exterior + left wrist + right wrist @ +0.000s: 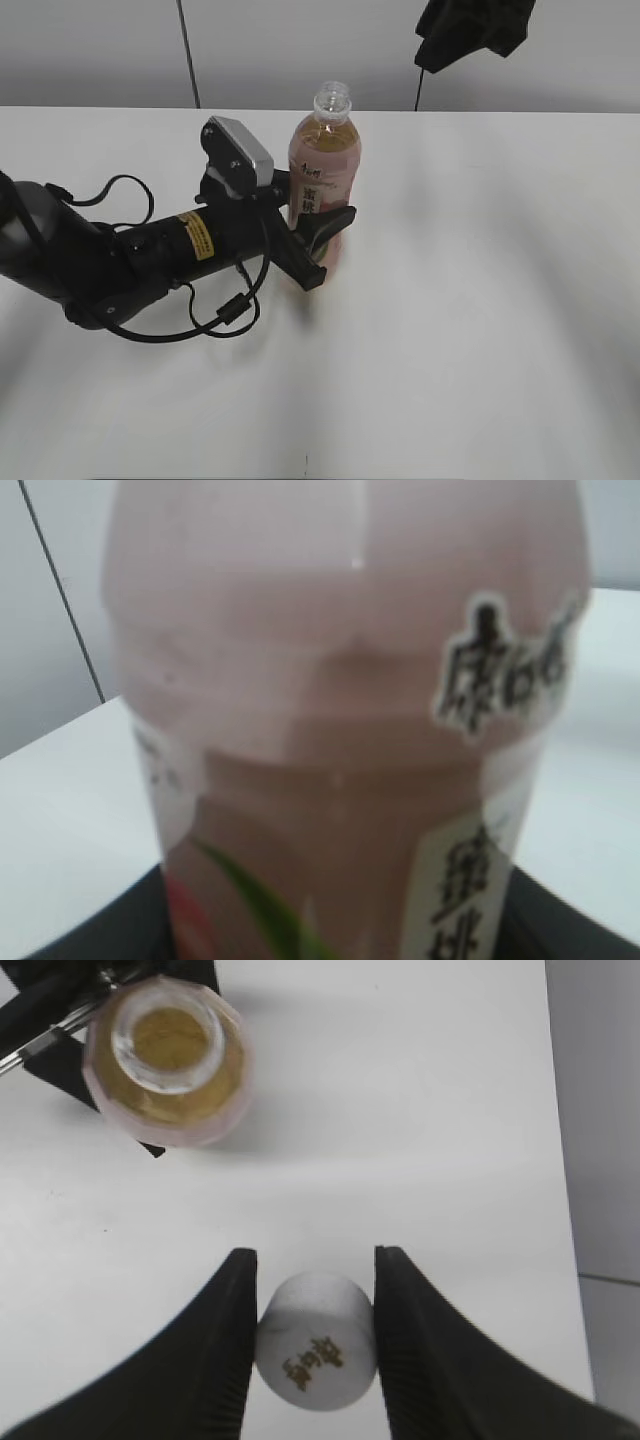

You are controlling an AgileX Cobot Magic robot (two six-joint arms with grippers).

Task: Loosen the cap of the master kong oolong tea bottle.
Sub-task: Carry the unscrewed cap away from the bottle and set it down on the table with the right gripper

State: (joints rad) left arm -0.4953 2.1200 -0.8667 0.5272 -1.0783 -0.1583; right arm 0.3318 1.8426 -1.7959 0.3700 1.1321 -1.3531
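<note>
My right gripper will set the white cap down on the bare table (448, 247) next to the bottle, opposite my left gripper.
The master kong peach drink bottle (325, 165) is held upright just above the white table, its neck open and capless. My left gripper (318, 245) is shut on its lower body; the left wrist view shows the pink label (350, 730) close up and blurred. In the right wrist view the bottle's open mouth (167, 1040) shows from above at the top left. My right gripper (314, 1305) is shut on the white cap (316, 1342), holding it up in the air away from the bottle. In the exterior view the right gripper (470, 30) is at the top edge.
The white table (480, 300) spreads around the bottle. The left arm's black body and cables (150, 260) lie to the left of the bottle. A grey wall (100, 50) runs behind the table's far edge.
</note>
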